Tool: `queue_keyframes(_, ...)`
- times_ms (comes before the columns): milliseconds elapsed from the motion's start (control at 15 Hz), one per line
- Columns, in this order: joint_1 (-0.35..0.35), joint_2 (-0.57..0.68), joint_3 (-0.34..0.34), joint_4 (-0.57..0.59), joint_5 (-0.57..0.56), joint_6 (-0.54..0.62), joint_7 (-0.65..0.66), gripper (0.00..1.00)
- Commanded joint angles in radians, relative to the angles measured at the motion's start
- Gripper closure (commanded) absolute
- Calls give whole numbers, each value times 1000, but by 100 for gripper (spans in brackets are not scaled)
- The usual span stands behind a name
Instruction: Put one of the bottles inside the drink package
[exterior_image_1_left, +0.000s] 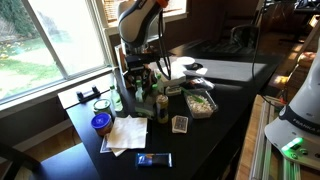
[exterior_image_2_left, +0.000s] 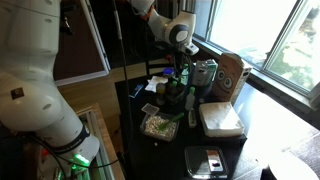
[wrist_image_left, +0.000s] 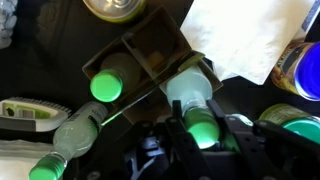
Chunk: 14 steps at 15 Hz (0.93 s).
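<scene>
The bottle, hanging over the drink package now, will go into the drink package's compartment diagonal from the other green-topped bottle (exterior_image_1_left: 139, 102) (wrist_image_left: 188, 88), and there my gripper needs to let go of it.
In the wrist view my gripper (wrist_image_left: 203, 128) is shut on the bottle (wrist_image_left: 190, 92), a pale green glass one with a whitish label and a bright green top. It hangs over the right compartment of the drink package (wrist_image_left: 150, 45), a brown cardboard carrier seen from above. Whether its base is inside I cannot tell. Another green-topped bottle (wrist_image_left: 106, 85) stands in the left compartment. In both exterior views the gripper (exterior_image_1_left: 140, 72) (exterior_image_2_left: 182, 72) hangs low by the window. A separate box's brown face with dark round marks (exterior_image_2_left: 233, 75) shows there.
One more pale green bottle stands at the lower left. White papers (wrist_image_left: 240, 35) (exterior_image_1_left: 125, 132), a blue-lidded tin (exterior_image_1_left: 101, 122), a clear food container (exterior_image_1_left: 200, 102) (exterior_image_2_left: 158, 125), a white box (exterior_image_2_left: 220, 118) and a dark flat device (exterior_image_1_left: 155, 159) crowd the black table.
</scene>
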Motion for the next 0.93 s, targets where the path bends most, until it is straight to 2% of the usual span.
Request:
queue_keyframes(0,36,3,-33,-4,-41,74,43,93)
queue_keyframes(467,94,16,-95,-14,-149,167,125,93)
queue_keyframes(867,96,40,-83,-5,-145,146,119,93)
